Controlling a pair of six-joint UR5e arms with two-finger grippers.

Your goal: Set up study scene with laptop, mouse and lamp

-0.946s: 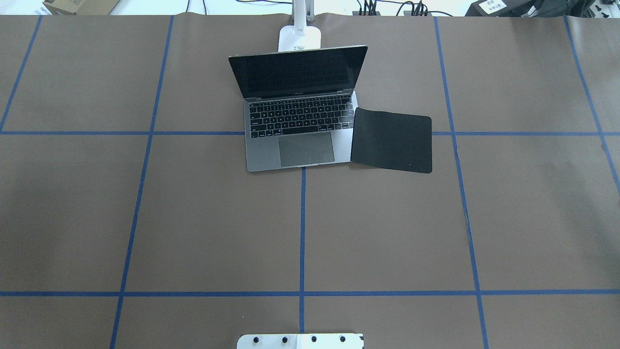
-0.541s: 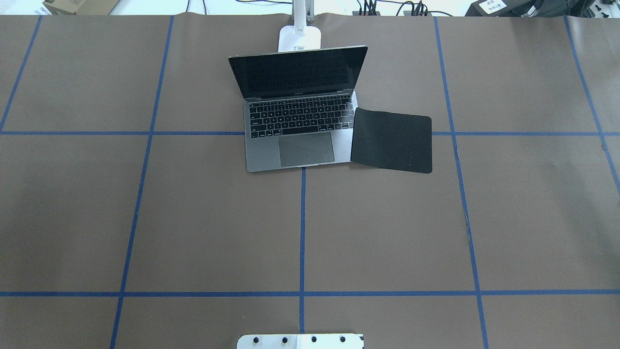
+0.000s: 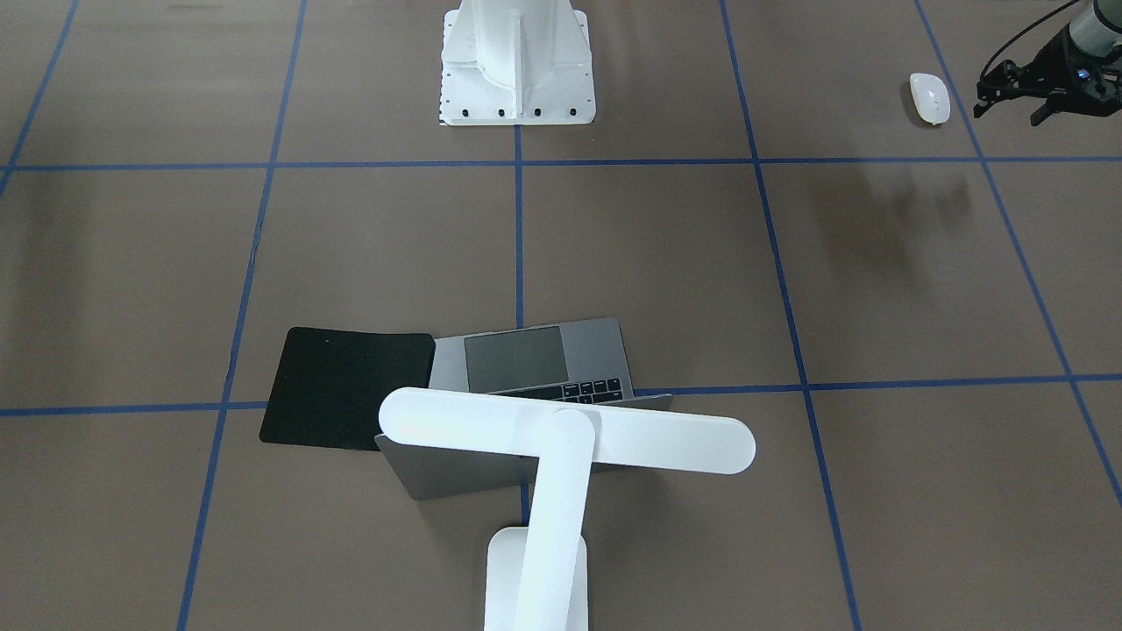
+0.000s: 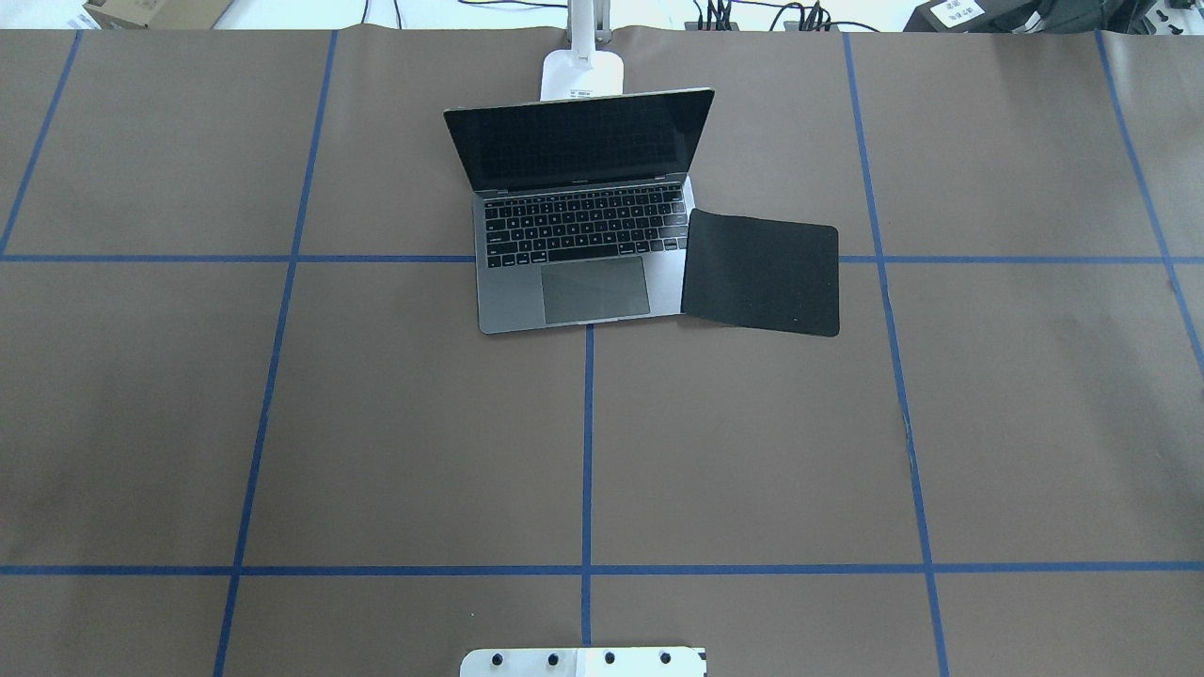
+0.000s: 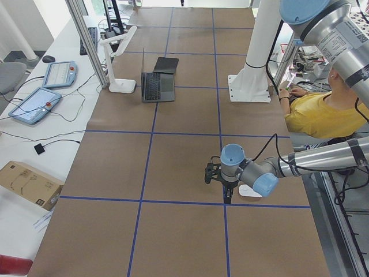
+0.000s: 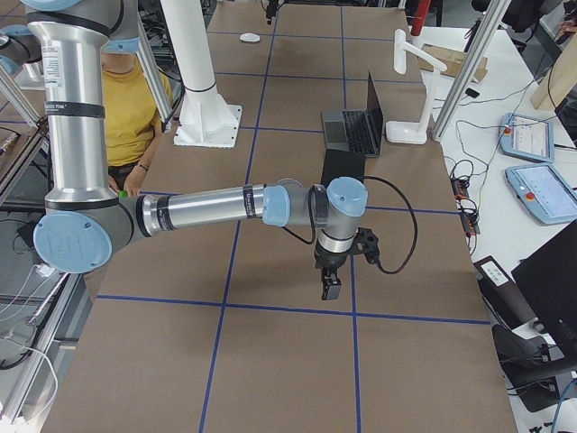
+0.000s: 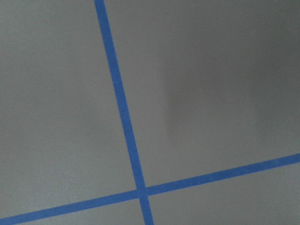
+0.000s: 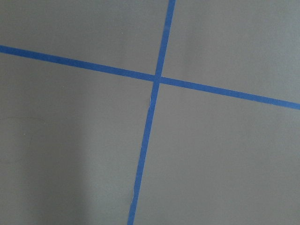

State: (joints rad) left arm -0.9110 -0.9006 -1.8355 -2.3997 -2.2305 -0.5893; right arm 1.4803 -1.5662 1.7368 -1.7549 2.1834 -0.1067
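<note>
Next, I will move my left gripper over the white mouse and close it on the mouse's long sides [image 3: 931, 99].
The grey laptop [image 4: 583, 235] stands open at the table's far middle, and its lid shows from behind in the front-facing view [image 3: 456, 469]. Behind it stands the white lamp [image 4: 581, 75], its bar head [image 3: 570, 434] reaching over the lid. The white mouse [image 3: 929, 96] lies near the robot's side, far to its left. My left gripper [image 3: 1039, 105] hangs just beside the mouse [image 5: 249, 190] without touching it, and I cannot tell how its jaws stand. My right gripper [image 6: 328, 287] points down over bare table and shows only in the exterior right view, holding nothing, though I cannot tell whether it is open.
A flat black mat [image 4: 762, 273] lies against the laptop's right edge. The white robot pedestal [image 3: 517, 61] stands at the near middle. A person in yellow [image 5: 317, 112] sits behind the robot. Control tablets [image 5: 34, 101] and cables lie on the side bench.
</note>
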